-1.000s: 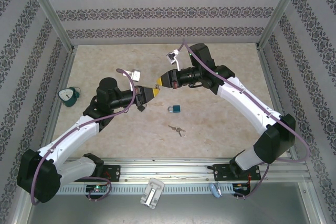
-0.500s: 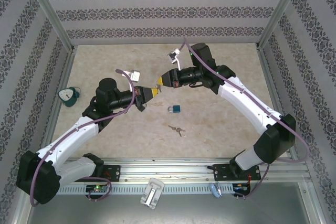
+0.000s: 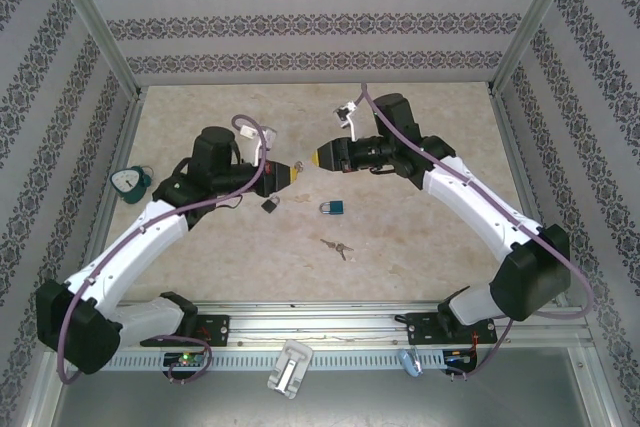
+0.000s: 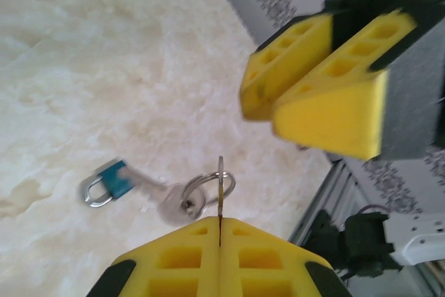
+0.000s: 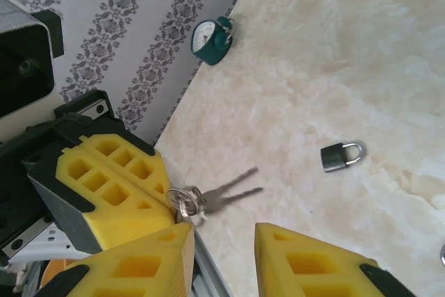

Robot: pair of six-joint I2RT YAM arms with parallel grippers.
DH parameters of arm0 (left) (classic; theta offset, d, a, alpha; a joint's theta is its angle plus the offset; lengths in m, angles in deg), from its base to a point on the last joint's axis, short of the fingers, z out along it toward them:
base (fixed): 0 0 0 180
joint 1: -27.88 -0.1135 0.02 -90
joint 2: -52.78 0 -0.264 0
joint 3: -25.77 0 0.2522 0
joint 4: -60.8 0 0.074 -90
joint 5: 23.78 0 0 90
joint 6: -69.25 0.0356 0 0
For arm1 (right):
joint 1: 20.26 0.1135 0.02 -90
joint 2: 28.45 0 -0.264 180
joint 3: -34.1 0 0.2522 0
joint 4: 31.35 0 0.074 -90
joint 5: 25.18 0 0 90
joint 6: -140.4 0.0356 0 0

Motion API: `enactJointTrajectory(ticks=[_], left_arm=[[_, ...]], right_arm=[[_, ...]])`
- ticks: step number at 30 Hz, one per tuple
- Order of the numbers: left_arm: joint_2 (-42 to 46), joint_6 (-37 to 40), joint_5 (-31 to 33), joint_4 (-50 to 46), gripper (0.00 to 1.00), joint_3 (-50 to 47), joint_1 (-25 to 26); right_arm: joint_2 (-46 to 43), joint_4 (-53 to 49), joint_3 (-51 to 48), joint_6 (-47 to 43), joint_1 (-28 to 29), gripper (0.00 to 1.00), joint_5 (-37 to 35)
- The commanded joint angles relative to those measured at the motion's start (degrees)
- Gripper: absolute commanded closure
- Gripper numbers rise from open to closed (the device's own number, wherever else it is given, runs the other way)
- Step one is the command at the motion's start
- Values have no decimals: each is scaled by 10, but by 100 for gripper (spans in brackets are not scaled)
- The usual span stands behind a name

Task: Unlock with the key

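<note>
I should pinch the key by the ring (image 5: 182,202) with my right gripper while my left gripper regrasps it, because the key's ring end sticks out of my left gripper's fingertips.
My left gripper (image 4: 220,227) is shut on the key (image 4: 220,184), a thin blade seen edge-on, with its ring (image 5: 182,203) and two more keys dangling blurred below. In the top view my left gripper (image 3: 292,173) faces my right gripper (image 3: 322,157) across a small gap above the table's middle. The right gripper (image 5: 222,241) stands open, with nothing between its fingers and the ring just beyond its left finger. A dark grey padlock (image 3: 270,205) (image 5: 341,156) lies flat under the left gripper. A blue padlock (image 3: 333,208) (image 4: 108,180) lies to its right.
A second bunch of keys (image 3: 337,247) lies on the marble table nearer the arm bases. A teal round object (image 3: 130,183) (image 5: 211,38) sits by the left wall. Patterned walls and metal rails close in the table on three sides.
The right gripper has opened, let go of the key bunch and drawn back to the right. The left gripper has kept hold of the key and swung slightly up and away.
</note>
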Motion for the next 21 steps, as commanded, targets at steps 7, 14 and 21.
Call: enactJointTrajectory(ticks=[7, 14, 21], left_arm=[[-69, 130, -64, -226, 100, 112, 4], [-69, 141, -126, -226, 100, 124, 4], [-69, 145, -132, -226, 100, 130, 4]], right_arm=[[-22, 111, -59, 10, -2, 64, 74], [-17, 224, -110, 55, 7, 68, 150], [-8, 224, -113, 43, 21, 65, 182]])
